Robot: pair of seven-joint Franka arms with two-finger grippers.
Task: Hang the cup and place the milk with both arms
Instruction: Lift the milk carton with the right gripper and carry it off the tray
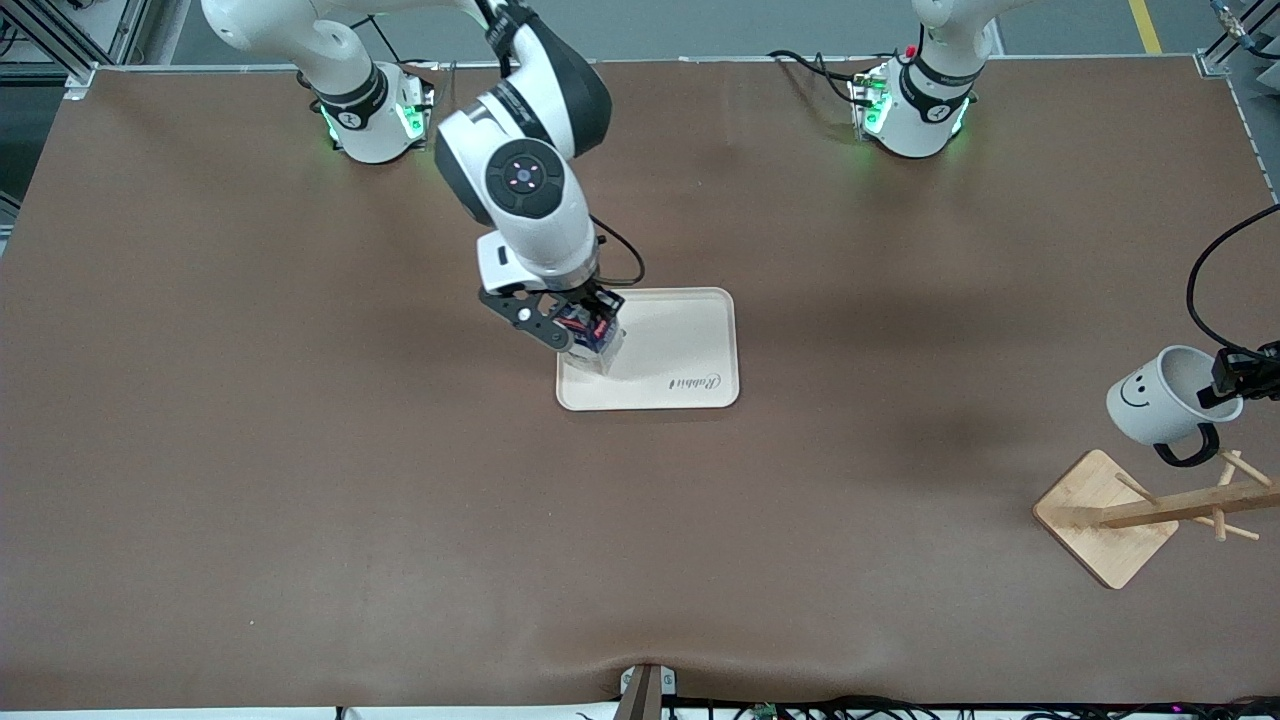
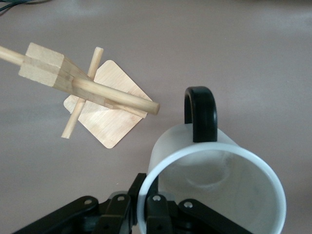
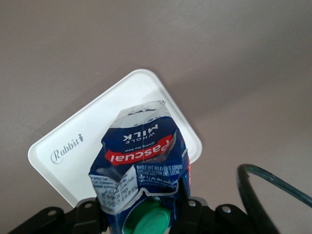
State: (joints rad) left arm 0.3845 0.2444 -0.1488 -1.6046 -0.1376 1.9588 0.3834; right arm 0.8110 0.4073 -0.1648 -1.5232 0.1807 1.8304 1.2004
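Note:
The robot's right gripper will set the milk on the brown table, well off the tray (image 1: 317, 354), away from the wooden rack.
The milk (image 1: 592, 340), a blue and white carton with a green cap (image 3: 148, 219), is pinched near its top by my right gripper (image 1: 585, 325), which is shut on it. The milk (image 3: 141, 156) leans over the corner of the cream tray (image 1: 690, 350) toward the right arm's end; whether it touches the tray I cannot tell. At the left arm's end, my left gripper (image 1: 1225, 385) is shut on the rim of the white cup (image 1: 1160, 395), one finger inside and one outside. The cup (image 2: 214, 180) hangs tilted just above the wooden rack (image 1: 1150, 510), black handle (image 2: 200, 112) toward the rack's pegs.
The rack's square base (image 2: 109, 109) lies on the brown table, and its post (image 2: 87, 90) carries thin cross pegs. A black cable (image 1: 1200, 280) loops over the table's edge by the left gripper. Both arm bases (image 1: 370, 115) stand along the table's farthest edge.

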